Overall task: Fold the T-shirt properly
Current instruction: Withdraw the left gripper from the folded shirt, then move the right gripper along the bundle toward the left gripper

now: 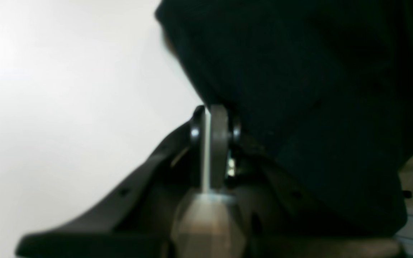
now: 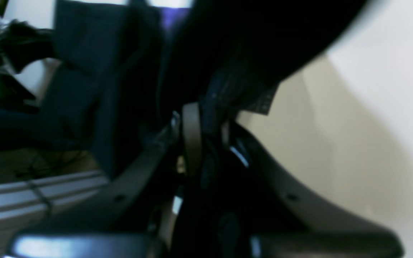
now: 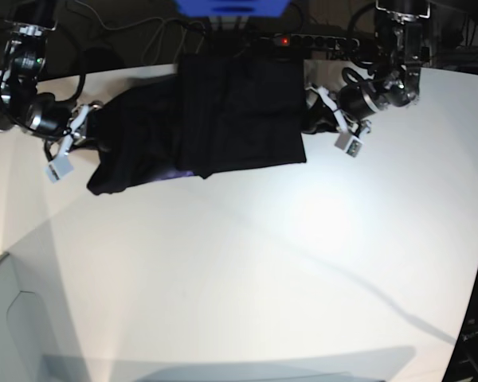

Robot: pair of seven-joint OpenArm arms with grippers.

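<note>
The robot's right gripper needs to set the bunched end of the T-shirt, now on the robot's side of the table, down on the shirt's flat part [image 3: 272, 127] near the left gripper.
The black T-shirt [image 3: 223, 111] lies spread sideways across the far part of the white table [image 3: 263, 263], between my two grippers. My left gripper [image 3: 309, 115] is at its right edge. In the left wrist view the left gripper [image 1: 215, 111] is shut, and the T-shirt [image 1: 299, 89] meets its tips. At the shirt's bunched left end is my right gripper [image 3: 92, 127]. In the right wrist view, folds of the T-shirt [image 2: 228, 53] run down between the fingers of the shut right gripper [image 2: 206, 114]. The neck label is not in view.
A power strip [image 3: 303, 38] and cables lie along the table's far edge, beside a blue object [image 3: 231, 6]. A grey panel [image 3: 8, 318] stands at the near left corner. An aluminium rail [image 2: 31, 200] shows in the right wrist view.
</note>
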